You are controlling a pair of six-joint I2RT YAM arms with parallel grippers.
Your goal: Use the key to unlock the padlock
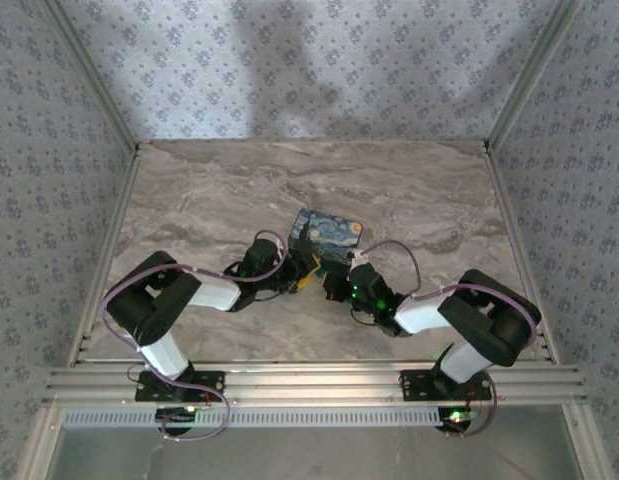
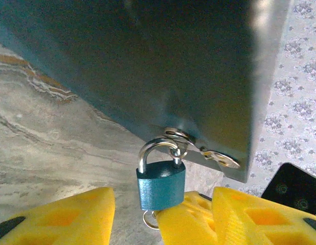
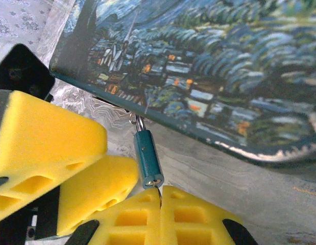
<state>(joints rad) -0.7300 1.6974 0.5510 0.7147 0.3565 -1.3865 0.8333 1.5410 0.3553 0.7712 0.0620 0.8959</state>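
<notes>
I will clamp the padlock with my left gripper, as it hangs loose with the key at its keyhole, before my right gripper retakes the key [image 3: 157,187] from another angle.
The small teal padlock [image 2: 160,184] hangs by its silver shackle from the hasp on the painted box [image 1: 326,235]. My left gripper [image 2: 163,217] is open, with one yellow finger on each side of the lock and neither touching it. My right gripper [image 3: 161,204] is shut on the key [image 3: 159,193]. Its thin blade meets the keyhole at the bottom end of the padlock [image 3: 147,158]. The key's ring [image 2: 149,219] peeks out under the lock. In the top view my left gripper [image 1: 307,268] and right gripper [image 1: 334,285] meet at the box's near edge.
The box with the swirl painting [image 3: 209,66] lies flat on the marble tabletop [image 1: 209,200], just beyond both grippers. The left gripper's yellow fingers [image 3: 45,143] crowd the right wrist view beside the lock. Patterned walls [image 1: 309,60] enclose the table.
</notes>
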